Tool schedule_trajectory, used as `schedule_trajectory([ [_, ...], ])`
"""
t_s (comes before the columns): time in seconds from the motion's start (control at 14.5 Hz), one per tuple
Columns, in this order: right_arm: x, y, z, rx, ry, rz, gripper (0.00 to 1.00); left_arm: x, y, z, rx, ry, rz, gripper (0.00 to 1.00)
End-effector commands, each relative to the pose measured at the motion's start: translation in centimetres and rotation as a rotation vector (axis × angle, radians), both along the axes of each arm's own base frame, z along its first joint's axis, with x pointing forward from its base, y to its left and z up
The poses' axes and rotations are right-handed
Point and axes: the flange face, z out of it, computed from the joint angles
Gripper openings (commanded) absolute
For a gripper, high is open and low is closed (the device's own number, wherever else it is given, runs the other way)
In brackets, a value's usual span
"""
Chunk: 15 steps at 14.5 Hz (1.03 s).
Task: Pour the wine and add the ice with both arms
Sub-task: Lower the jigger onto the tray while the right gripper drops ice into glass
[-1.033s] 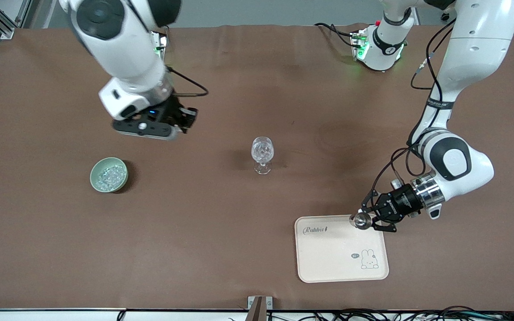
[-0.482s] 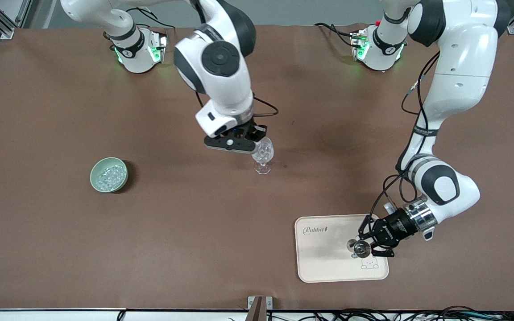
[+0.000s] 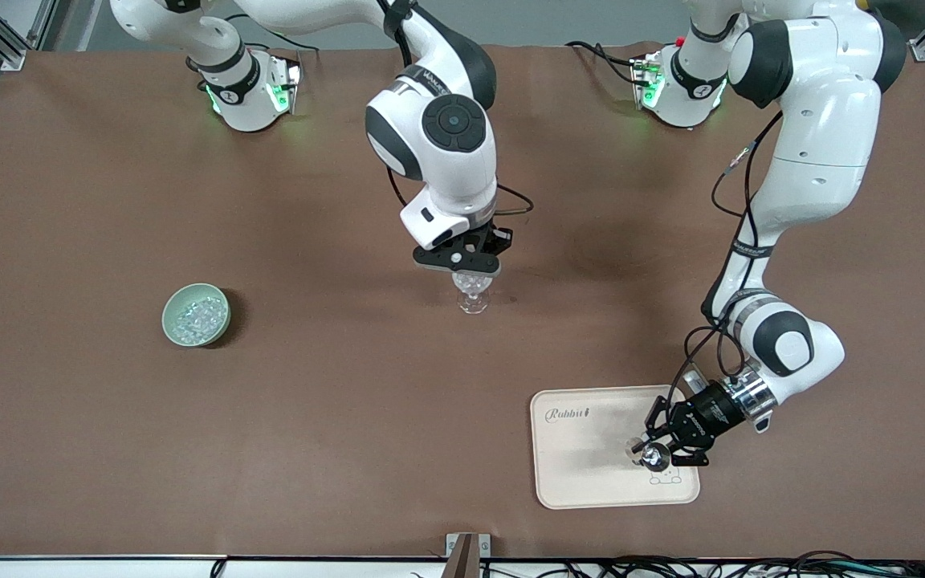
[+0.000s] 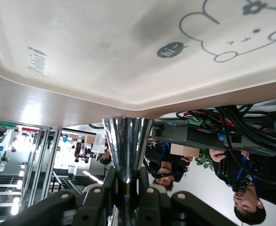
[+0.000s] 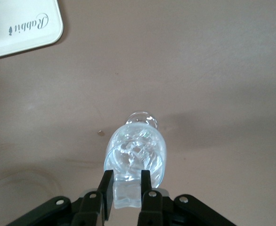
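Next, I release the silver jigger from my left gripper, setting it on the cream tray (image 3: 643, 449) (image 4: 159, 27) beside the speech bubble of the rabbit drawing.
A clear faceted stemmed glass (image 3: 472, 295) stands mid-table with ice chunks in its bowl (image 5: 135, 150). My right gripper (image 3: 466, 269) hangs right over its mouth, shut on a clear ice cube (image 5: 127, 194). The small silver jigger (image 3: 654, 457) for the wine is upright in my left gripper (image 3: 660, 451), which is shut on its narrow waist (image 4: 127, 181). It is low over the cream tray (image 3: 591, 457), by the rabbit drawing. No liquid shows in the jigger. I cannot tell whether it touches the tray.
A pale green bowl (image 3: 170, 308) holding more ice (image 3: 197, 318) sits toward the right arm's end of the table. The tray's corner (image 5: 15, 28) shows in the right wrist view. A tiny speck (image 5: 99, 133) lies on the brown tabletop beside the glass.
My right gripper swung from near the green bowl to over the stemmed glass. My left gripper carried the jigger from the tray's corner to over the rabbit drawing.
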Motion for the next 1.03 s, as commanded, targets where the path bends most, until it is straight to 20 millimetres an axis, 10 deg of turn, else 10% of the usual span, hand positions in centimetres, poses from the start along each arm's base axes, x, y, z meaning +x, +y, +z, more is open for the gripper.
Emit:
schedule_trajectory([
  [0.0,-0.4,0.6,0.5,0.015,0.009,-0.027,0.02,0.2,-0.4,-0.8,-0.011,-0.050,0.023,0.06],
  [0.76,-1.1,1.0,-1.2,-0.011,0.025,-0.023,0.14,-2.6,2.3,-4.4,-0.022,-0.056,0.102,0.20],
  [0.83,-1.2,1.0,-1.2,-0.012,0.025,-0.020,0.15,-2.7,2.5,-4.5,-0.020,-0.053,0.103,0.36],
  [0.89,-1.1,1.0,-1.2,-0.009,0.027,-0.024,0.21,-2.7,2.5,-4.5,-0.022,-0.052,0.104,0.99],
  [0.96,-1.1,1.0,-1.2,-0.009,0.027,-0.023,0.27,-2.6,2.6,-4.2,-0.017,-0.058,0.099,1.00],
])
